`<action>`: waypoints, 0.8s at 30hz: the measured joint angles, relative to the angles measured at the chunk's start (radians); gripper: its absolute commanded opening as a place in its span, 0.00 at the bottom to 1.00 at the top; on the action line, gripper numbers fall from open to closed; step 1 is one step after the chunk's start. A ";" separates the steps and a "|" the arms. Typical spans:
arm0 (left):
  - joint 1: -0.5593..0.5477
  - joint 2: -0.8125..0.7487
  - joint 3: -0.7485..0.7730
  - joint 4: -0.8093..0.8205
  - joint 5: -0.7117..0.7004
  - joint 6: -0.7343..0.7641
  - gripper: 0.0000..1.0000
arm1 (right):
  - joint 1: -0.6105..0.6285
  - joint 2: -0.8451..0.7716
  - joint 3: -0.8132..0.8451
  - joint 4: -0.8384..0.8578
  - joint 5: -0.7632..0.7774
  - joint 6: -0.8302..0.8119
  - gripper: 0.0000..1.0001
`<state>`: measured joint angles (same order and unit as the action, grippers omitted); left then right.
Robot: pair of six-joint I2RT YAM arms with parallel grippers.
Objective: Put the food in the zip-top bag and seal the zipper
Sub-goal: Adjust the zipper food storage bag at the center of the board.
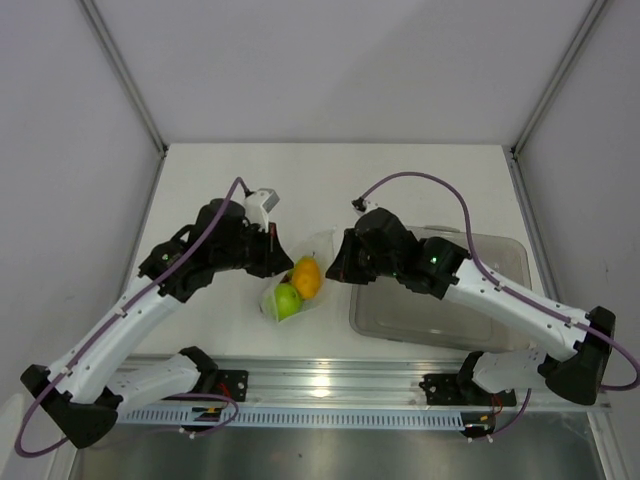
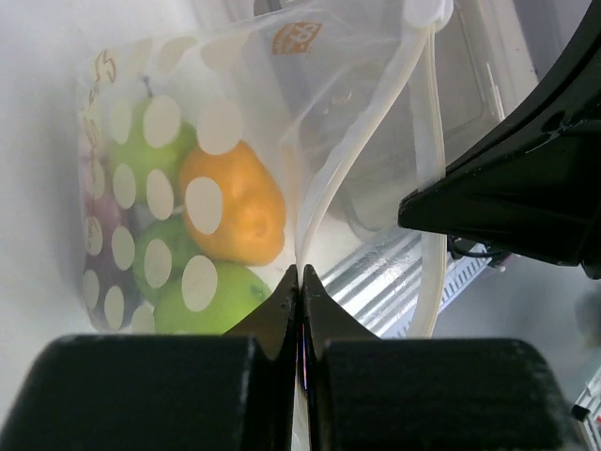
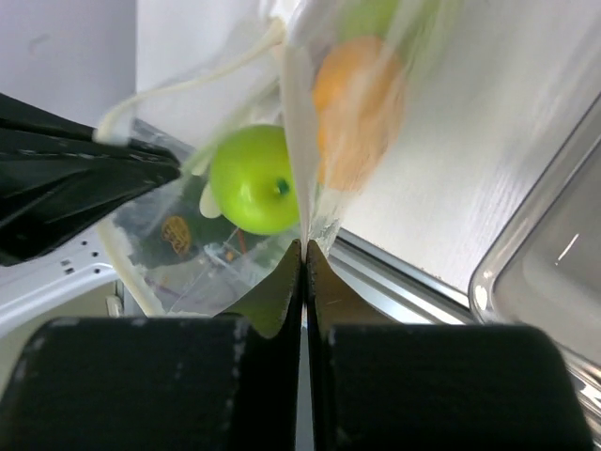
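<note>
I can see the bag's zipper strips standing apart, each in a different gripper, so next I open my left gripper and pinch both strips together (image 2: 432, 258) beside my right gripper.
The zip-top bag (image 1: 297, 282), clear with pale round dots, hangs between my two grippers with the food inside. In the top view the orange (image 1: 307, 277) and the round green fruit (image 1: 287, 300) show. The left wrist view shows the orange (image 2: 233, 202), green fruit (image 2: 202, 301), the pear (image 2: 141, 141) and a bit of purple eggplant (image 2: 99, 225). My left gripper (image 2: 302, 272) is shut on the bag's mouth edge. My right gripper (image 3: 304, 246) is shut on the opposite edge. The pale zipper strips (image 2: 362, 141) run apart from each other.
The rigid clear grey tub (image 1: 440, 295) stands right of the bag, under my right arm, and its rim shows in the right wrist view (image 3: 535, 272). A metal rail (image 1: 330, 385) runs along the table's near edge. White walls enclose the table.
</note>
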<state>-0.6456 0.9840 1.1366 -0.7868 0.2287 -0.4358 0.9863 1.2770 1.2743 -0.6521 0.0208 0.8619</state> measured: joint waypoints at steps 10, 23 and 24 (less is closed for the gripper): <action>0.000 0.034 0.000 0.003 0.049 -0.008 0.01 | 0.026 -0.001 -0.029 0.026 -0.008 0.008 0.00; 0.000 0.016 -0.095 0.082 0.214 -0.035 0.01 | 0.023 0.082 0.050 0.030 -0.003 -0.010 0.00; 0.000 0.011 -0.098 0.087 0.220 -0.035 0.01 | 0.022 0.084 0.056 0.030 -0.002 -0.010 0.00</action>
<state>-0.6456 0.9947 1.0386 -0.6998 0.4484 -0.4709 1.0080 1.3605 1.3304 -0.6220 0.0185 0.8524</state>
